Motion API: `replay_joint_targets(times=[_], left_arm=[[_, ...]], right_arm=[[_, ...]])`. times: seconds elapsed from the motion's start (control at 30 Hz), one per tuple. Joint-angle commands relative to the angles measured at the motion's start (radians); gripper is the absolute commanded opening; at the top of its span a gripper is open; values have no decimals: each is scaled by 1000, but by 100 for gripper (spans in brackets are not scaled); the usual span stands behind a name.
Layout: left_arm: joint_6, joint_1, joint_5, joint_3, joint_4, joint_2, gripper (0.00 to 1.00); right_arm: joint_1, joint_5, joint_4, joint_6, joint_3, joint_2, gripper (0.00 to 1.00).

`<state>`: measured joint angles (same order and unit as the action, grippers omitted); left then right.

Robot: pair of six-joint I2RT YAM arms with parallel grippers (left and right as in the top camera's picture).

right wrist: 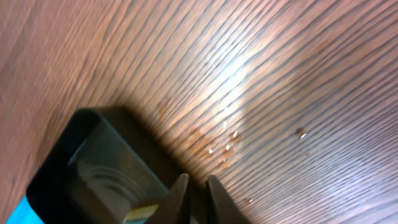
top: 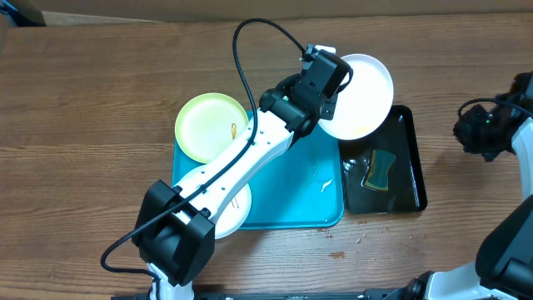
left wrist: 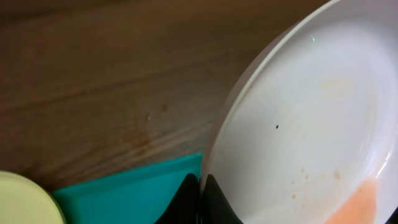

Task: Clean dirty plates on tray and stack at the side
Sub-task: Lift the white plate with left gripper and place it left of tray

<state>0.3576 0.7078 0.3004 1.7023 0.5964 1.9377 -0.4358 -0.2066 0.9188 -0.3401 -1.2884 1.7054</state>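
Next, my left gripper sets the white plate down on the bare wooden table [top: 113, 137] next to the yellow-green plate.
My left gripper [top: 331, 90] is shut on the rim of a white plate [top: 366, 96] and holds it tilted above the top right corner of the cyan tray [top: 308, 200]. In the left wrist view the jaws [left wrist: 200, 186] pinch the plate's edge [left wrist: 311, 124], which has orange smears. A yellow-green plate [top: 208, 125] lies on the tray's top left and also shows in the left wrist view [left wrist: 25, 202]. A second white plate [top: 231, 210] lies at the tray's lower left, partly under my arm. My right gripper [top: 479, 129] [right wrist: 198, 186] is slightly open and empty, off to the right of the black tray.
A black tray [top: 410, 171] stands right of the cyan tray, holding water and a yellow-green sponge [top: 381, 169]. Its corner shows in the right wrist view [right wrist: 93, 162]. Crumbs and droplets lie on the wooden table [right wrist: 298, 133].
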Motion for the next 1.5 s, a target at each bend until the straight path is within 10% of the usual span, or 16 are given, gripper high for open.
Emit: replay_joint_targets(times=[0.0,0.07,0.17,0.9,1.27,1.47], left_arm=[[-111,34,129,27,-38,-15,4],[-155,56,190,27,-74,-15,4],[-228,91,284,27,-133,-14,4],[-699,236,699,27,-398,32,4],[-643,248,641,27,-415,32,4],[-357,216,405,27,-258,31,4]], right_arm=[[-24,-13,-11,-1,-19,0,14],[-31,-12,-14,-1,-18,0,34],[-31,-12,-8,-1,-18,0,100],[-31,-12,-7,-1,-18,0,100],[-31,-12,-7,-1,-18,0,100],[-31,-12,-7,-1,-18,0,100]])
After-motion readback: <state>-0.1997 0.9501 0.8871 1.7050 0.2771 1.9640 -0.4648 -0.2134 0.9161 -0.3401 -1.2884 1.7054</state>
